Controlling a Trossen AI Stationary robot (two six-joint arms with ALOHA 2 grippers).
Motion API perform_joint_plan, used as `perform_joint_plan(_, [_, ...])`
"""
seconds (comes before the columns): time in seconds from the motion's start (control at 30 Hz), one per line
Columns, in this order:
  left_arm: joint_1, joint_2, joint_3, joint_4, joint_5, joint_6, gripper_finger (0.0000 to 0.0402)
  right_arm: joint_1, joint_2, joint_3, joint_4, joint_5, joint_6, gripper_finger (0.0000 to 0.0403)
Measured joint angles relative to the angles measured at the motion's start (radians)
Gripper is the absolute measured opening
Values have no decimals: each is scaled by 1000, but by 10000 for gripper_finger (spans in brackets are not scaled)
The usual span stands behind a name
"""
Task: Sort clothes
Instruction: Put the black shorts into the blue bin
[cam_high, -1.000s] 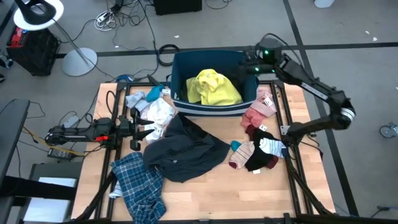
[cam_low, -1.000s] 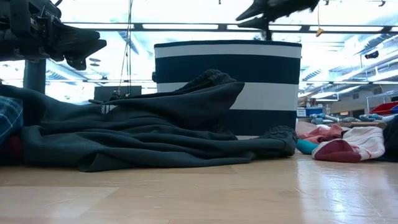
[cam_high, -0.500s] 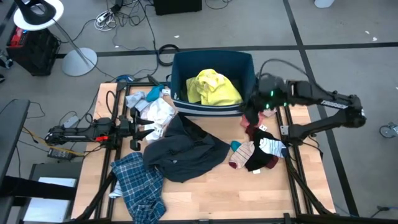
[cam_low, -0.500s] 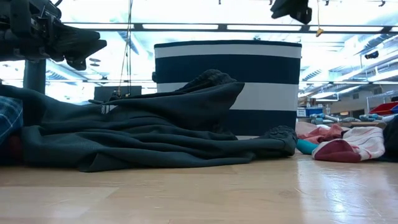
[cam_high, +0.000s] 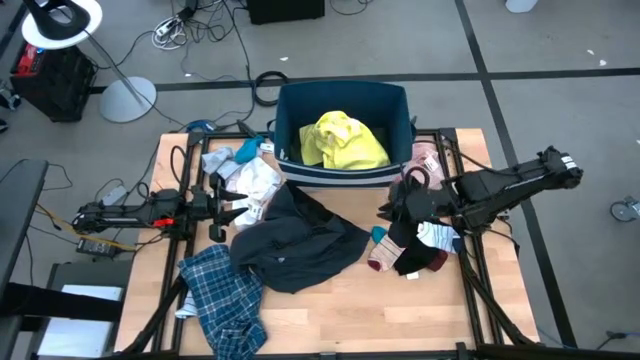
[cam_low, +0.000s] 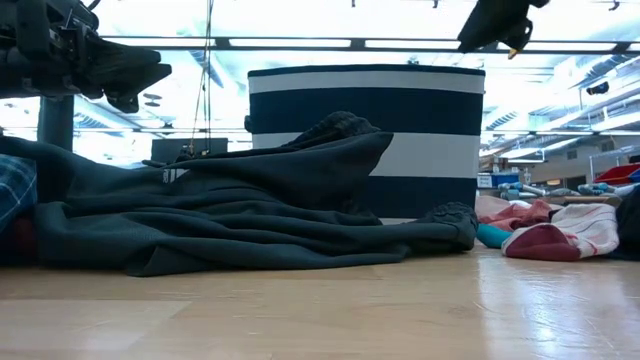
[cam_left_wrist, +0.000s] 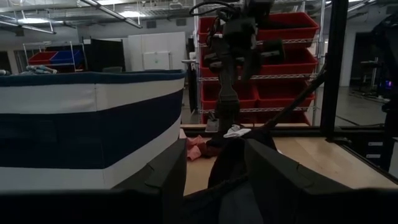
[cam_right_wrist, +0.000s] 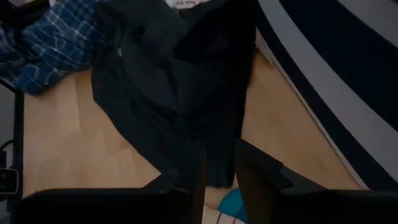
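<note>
The robot's left gripper needs to next go to the middle of the black shorts (cam_high: 293, 240), between the blue bin and the plaid shirt, and close there.
A pair of black shorts lies spread on the table's middle; it also shows in the low view (cam_low: 230, 200) and the right wrist view (cam_right_wrist: 161, 93). A blue plaid shirt (cam_high: 225, 295) lies at the near left. A yellow top (cam_high: 343, 140) lies in the blue bin (cam_high: 345, 178). Striped socks (cam_high: 415, 245) lie at the right, pink pieces (cam_high: 420, 175) beyond them, white pieces (cam_high: 245, 180) at the far left. My right gripper (cam_high: 388, 212) hangs open above the black shorts' right edge, touching nothing. My left gripper (cam_high: 228, 210) is open at the left, by the black shorts.
The bin with its white stripe (cam_low: 365, 140) stands at the table's far middle. A teal sock (cam_high: 379, 234) lies between the black shorts and the sock pile. Bare wood (cam_high: 350, 310) shows at the near middle. Cables and a lamp stand lie on the floor beyond.
My right gripper has swung from above the bin's far right corner toward the table's near edge, past the pink pieces, and now points left over the black shorts' right edge. The clothes have not moved.
</note>
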Motion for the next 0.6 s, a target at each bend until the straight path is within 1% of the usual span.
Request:
perform_joint_plan(0.17, [0,0,0,0,5,0,168,27,-1,0,-41,4,8,84])
perform_joint_plan(0.27, [0,0,0,0,5,0,168,44,-1,0,-95,4,17,84])
perform_joint_plan(0.5, [0,0,0,0,4,0,168,93,-1,0,-228,17,120,84])
perform_joint_plan(0.6, [0,0,0,0,4,0,168,116,-2,-18,-248,19,168,84])
